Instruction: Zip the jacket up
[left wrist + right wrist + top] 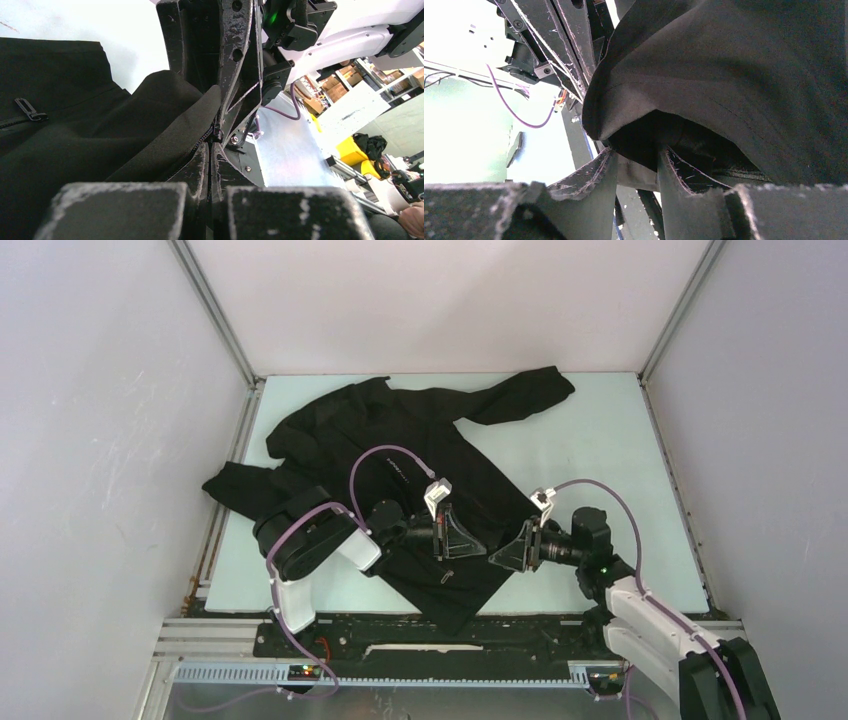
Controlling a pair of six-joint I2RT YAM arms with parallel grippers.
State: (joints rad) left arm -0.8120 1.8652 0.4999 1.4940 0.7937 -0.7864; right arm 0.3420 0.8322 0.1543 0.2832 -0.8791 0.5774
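The front zip's edge is between my left gripper's closing fingers, short of the zip's slider, so next I open them, back away and take the slider's pull tab [218, 135].
The black jacket [400, 470] lies spread on the pale table, its hem toward the arms. My left gripper [462, 543] is at the jacket's lower right edge. In the left wrist view its jaws [215, 139] are pressed together on the front zipper edge [197, 145], with the zip teeth running into them. My right gripper [505, 556] faces it from the right. In the right wrist view its fingers [606, 162] stand a little apart with a thick fold of jacket [724, 75] just beyond their tips. A small pocket zip pull [30, 111] lies on the fabric to the left.
The pale table mat [600, 450] is bordered by white enclosure walls and metal frame rails [675, 490]. A sleeve [530, 390] reaches to the back right, another [235, 490] to the left edge. Purple cables loop over both wrists.
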